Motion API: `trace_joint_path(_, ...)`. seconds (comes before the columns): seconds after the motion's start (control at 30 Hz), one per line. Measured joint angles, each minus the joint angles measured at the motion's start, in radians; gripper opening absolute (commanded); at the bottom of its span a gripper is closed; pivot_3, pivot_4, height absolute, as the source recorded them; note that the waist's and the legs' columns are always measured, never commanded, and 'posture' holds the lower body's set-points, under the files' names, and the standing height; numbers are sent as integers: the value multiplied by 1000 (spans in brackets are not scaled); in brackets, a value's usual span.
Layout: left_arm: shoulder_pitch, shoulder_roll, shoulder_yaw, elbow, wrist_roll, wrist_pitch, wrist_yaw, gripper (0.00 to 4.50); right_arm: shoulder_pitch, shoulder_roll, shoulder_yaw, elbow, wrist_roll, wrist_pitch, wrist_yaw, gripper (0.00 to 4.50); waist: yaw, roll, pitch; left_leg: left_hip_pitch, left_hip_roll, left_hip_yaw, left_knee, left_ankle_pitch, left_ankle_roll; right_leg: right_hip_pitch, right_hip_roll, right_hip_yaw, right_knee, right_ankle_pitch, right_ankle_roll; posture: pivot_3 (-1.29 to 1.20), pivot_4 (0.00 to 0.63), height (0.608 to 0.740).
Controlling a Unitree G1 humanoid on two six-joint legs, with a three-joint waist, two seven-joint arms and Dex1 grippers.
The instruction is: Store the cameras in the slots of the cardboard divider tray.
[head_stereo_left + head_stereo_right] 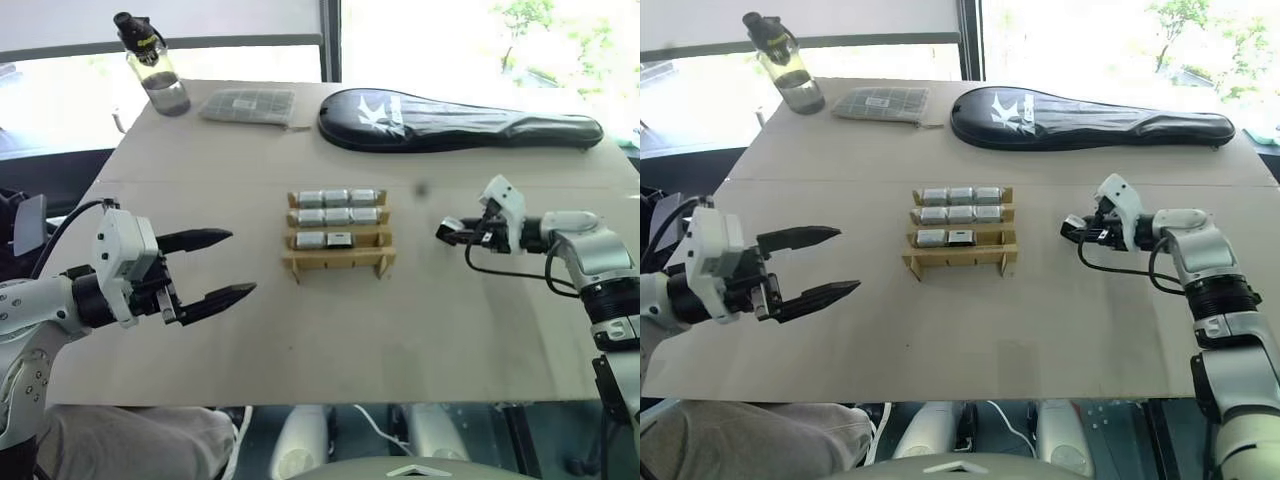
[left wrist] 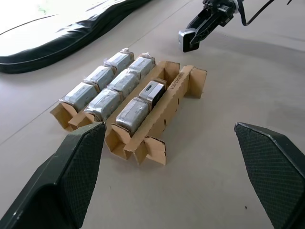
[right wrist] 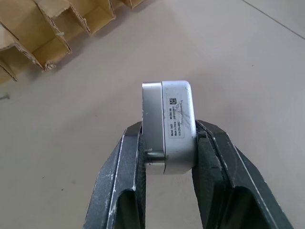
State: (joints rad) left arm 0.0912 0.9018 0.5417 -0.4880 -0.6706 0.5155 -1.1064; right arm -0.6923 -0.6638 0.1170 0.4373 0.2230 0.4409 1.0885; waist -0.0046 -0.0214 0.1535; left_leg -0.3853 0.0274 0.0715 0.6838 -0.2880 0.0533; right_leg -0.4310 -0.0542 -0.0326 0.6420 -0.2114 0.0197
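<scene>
Next, my right gripper releases the camera that it has, setting it free in the empty end slot of the cardboard divider tray's third row [image 1: 367, 239].
The cardboard divider tray [image 1: 338, 262] stands at the middle of the table. Several silver-grey cameras [image 1: 337, 197] fill its two far rows, and two more sit in the third row [image 2: 136, 112]. That row's right slot is empty. To the right of the tray, my right gripper [image 1: 446, 233] is shut on one camera [image 3: 169, 126], which its black fingers [image 3: 126, 162] clamp by both sides just above the table. My left gripper [image 1: 240, 263] hovers left of the tray, open, with nothing between its fingers [image 2: 71, 171].
Along the table's far edge stand a water bottle [image 1: 152, 65], a flat grey packet [image 1: 250, 105] and a long black zipped case [image 1: 455, 122]. Bare tabletop lies between the tray and both grippers, and in front of the tray down to the near edge.
</scene>
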Motion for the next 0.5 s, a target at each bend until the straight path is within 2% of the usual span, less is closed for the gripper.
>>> trace_joint_path(0.17,-16,4,-4,1,-1,-1,1,4500,9,-9,0,-111,4,19,8,801,-6,1,0,0,0,0,0,0,0,0,0,0,0,0,0,0,150,740)
trace_joint_path(0.27,-46,5,-19,23,-1,-2,-1,4500,-27,-7,55,-194,-13,13,57,801,-11,1,1,1,0,0,0,0,1,0,1,-1,0,0,0,0,150,740)
trace_joint_path(0.5,-87,30,-51,42,0,-3,-3,4500,-191,129,177,-273,-64,-35,82,801,-7,2,1,1,1,0,-2,0,0,-1,1,-3,0,0,0,0,150,740)
